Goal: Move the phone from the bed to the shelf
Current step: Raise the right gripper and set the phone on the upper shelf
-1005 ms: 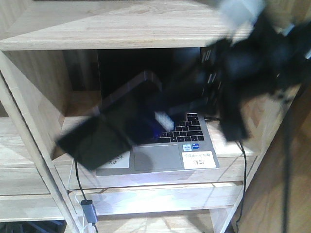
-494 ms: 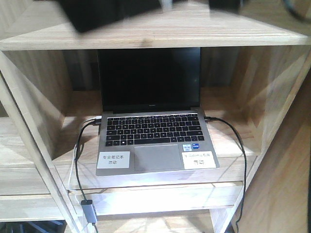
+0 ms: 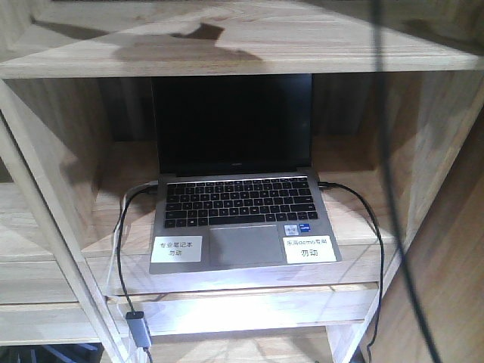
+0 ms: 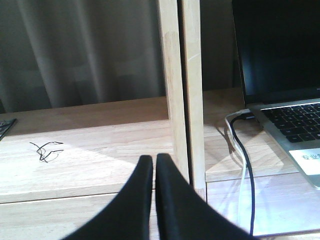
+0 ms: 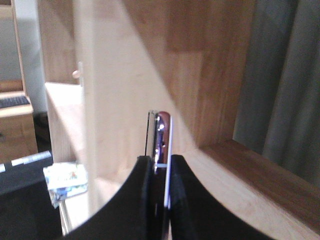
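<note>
Next, I let go of the phone with my right gripper on the shelf's top board (image 3: 150, 19) (image 5: 195, 192) above the laptop, toward the white cable's side. The phone is held above a shelf board.
In the right wrist view the phone (image 5: 162, 130) shows edge-on, a thin slab with a shiny rose-gold rim, upright between the black fingers. My right gripper (image 5: 161, 159) is shut on it, above a pale wood board of the shelf (image 5: 240, 185). My left gripper (image 4: 154, 158) is shut with nothing in it, low in front of a shelf board (image 4: 100, 145) and an upright post (image 4: 175, 100). Neither gripper appears in the front view, where only a dark shadow lies on the shelf's top board (image 3: 227, 45). The bed is out of view.
An open grey laptop (image 3: 234, 204) fills the middle compartment, with cables plugged into both sides; it also shows at the right of the left wrist view (image 4: 285, 60). A black cable (image 3: 389, 189) hangs down on the right. Grey curtains (image 4: 75, 50) hang behind the shelf.
In the front view the right arm carrying the phone rose from in front of the laptop and left the frame at the top. Only its shadow stays on the top board.
</note>
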